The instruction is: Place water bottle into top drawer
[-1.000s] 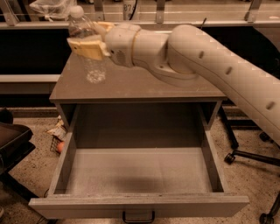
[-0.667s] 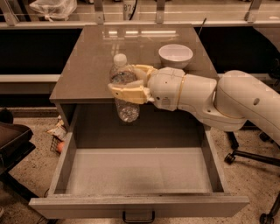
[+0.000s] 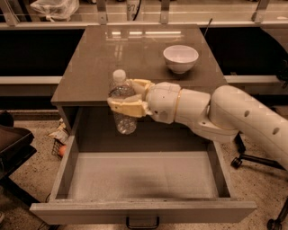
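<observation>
The water bottle, now hanging at the cabinet top's front edge, will leave my gripper's hold and rest on the bottom of the top drawer, toward the side (image 3: 107, 183) nearest the dark chair.
The water bottle (image 3: 122, 105), clear ribbed plastic with a white cap, is upright in my gripper (image 3: 128, 96). The gripper's cream fingers (image 3: 127, 108) are shut around the bottle's middle. The bottle hangs at the front edge of the cabinet top, over the back left part of the top drawer (image 3: 139, 179). The drawer is pulled out wide, with flat grey walls, an empty floor and a small dark handle (image 3: 142, 223) on its front panel. My white arm (image 3: 234, 117) reaches in from the right.
A white bowl (image 3: 180, 58) stands on the brown cabinet top (image 3: 103, 58) at the back right. A plastic bag (image 3: 53, 8) lies on the shelf behind. A dark chair (image 3: 11, 148) is at the left, a chair base with casters (image 3: 252, 161) at the right, litter (image 3: 60, 137) on the floor.
The arm has carried the bottle from the back left of the cabinet top forward and down to the drawer's back edge. The bowl has come into view.
</observation>
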### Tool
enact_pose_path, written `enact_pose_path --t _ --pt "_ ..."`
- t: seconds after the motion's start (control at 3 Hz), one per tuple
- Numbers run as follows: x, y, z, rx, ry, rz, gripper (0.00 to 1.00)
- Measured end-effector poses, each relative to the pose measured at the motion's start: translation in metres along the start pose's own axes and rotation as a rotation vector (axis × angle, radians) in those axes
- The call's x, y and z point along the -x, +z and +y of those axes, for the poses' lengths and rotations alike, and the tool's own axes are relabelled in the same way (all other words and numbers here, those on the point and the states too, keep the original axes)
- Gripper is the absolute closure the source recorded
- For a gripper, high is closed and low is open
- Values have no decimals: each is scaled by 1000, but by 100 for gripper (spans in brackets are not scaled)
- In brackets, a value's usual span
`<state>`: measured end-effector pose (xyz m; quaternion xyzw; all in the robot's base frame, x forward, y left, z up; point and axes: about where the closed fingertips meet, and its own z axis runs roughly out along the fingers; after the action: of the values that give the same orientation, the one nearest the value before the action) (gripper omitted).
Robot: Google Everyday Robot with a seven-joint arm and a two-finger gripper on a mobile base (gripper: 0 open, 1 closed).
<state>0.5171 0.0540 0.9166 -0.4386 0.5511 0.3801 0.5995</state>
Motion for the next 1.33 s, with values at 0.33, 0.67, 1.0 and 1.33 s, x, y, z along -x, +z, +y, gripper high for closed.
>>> enact_pose_path --t 0.33,0.67,1.0,1.33 --pt "-74 26 27 103 56 2 100" --pt "-111 43 45 163 74 1 100" --pt "-145 52 67 194 95 9 100" --pt "-178 56 83 202 116 19 100"
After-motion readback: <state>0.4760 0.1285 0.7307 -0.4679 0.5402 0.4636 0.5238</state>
